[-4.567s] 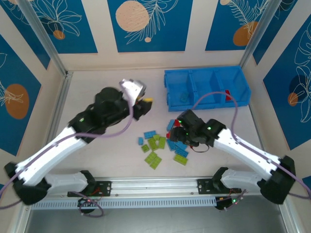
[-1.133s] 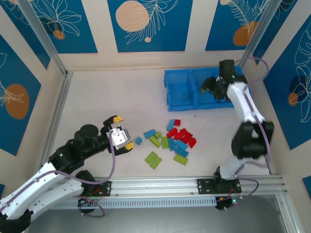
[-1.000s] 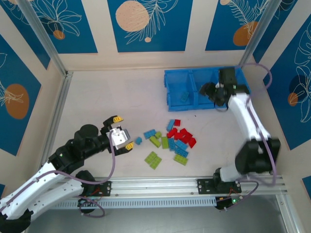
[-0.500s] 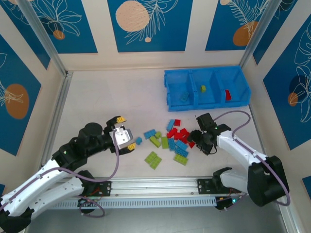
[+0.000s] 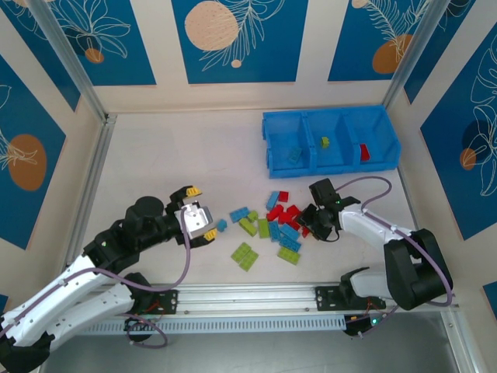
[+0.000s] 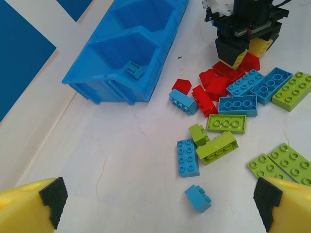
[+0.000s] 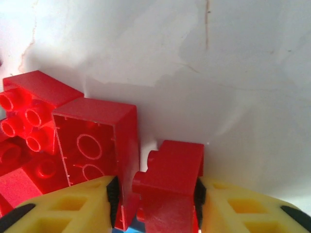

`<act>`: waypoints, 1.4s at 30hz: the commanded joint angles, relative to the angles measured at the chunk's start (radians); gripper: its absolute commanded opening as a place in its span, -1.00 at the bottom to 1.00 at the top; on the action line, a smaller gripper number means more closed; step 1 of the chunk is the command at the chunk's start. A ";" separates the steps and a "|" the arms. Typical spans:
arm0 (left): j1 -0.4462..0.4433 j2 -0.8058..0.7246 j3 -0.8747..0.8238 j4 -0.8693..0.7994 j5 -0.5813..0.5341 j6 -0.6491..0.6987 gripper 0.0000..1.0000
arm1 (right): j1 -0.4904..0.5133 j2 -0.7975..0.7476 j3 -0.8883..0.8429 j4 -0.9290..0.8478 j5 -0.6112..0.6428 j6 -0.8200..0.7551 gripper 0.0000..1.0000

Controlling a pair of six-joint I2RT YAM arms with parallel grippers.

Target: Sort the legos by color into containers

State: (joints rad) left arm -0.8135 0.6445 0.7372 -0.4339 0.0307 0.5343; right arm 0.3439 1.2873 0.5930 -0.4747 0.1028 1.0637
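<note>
My right gripper's fingers have the larger red lego's side between them, so my right gripper needs to open and take only the small red lego (image 7: 171,177) before it lifts.
The legos (image 5: 272,225) lie in a loose red, light blue and lime green pile at the table's middle. My right gripper (image 5: 312,224) is down at the pile's right edge. In the right wrist view it (image 7: 158,194) is shut on a small red lego (image 7: 172,179), and the edge of a larger red lego (image 7: 92,141) is caught against the left pad. My left gripper (image 5: 198,221) hovers open left of the pile, above a small blue lego (image 6: 198,198). The containers (image 5: 330,140) at the back right hold a blue (image 5: 295,155), a green (image 5: 324,142) and a red lego (image 5: 364,151).
Blue bars (image 6: 243,82), green plates (image 6: 284,162) and a blue plate (image 6: 187,156) lie close together around the red ones. Metal posts and walls bound the table on the left, back and right. A rail runs along the near edge (image 5: 248,299).
My right arm swung from above the containers down to the pile, leaving a green lego in the middle compartment, and its jaws closed on a red lego. The left gripper moved left and down and opened wider.
</note>
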 commanded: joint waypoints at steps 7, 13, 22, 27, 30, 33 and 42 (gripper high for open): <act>0.011 -0.008 -0.004 0.012 0.023 0.007 1.00 | -0.008 -0.157 -0.048 -0.086 0.061 0.041 -0.42; 0.011 -0.006 -0.004 0.011 0.022 0.008 1.00 | -0.018 -0.251 -0.040 -0.132 0.083 0.037 -0.44; 0.011 -0.006 -0.004 0.007 0.020 0.008 1.00 | -0.041 -0.188 0.002 -0.134 0.064 -0.032 -0.38; 0.010 -0.005 -0.002 0.006 0.021 0.009 1.00 | -0.050 -0.157 0.011 -0.140 0.064 -0.057 -0.18; 0.010 -0.006 -0.002 0.003 0.022 0.009 1.00 | -0.049 -0.146 0.002 -0.130 0.058 -0.056 -0.23; 0.010 -0.008 -0.001 0.004 0.021 0.009 1.00 | -0.050 -0.141 -0.011 -0.119 0.059 -0.054 -0.26; 0.011 -0.006 -0.001 0.001 0.021 0.009 1.00 | -0.051 -0.061 0.014 -0.128 0.088 -0.059 -0.09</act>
State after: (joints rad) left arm -0.8135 0.6445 0.7372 -0.4343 0.0307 0.5343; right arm 0.2985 1.2037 0.5827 -0.5877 0.1658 1.0050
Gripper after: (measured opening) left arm 0.998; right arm 0.467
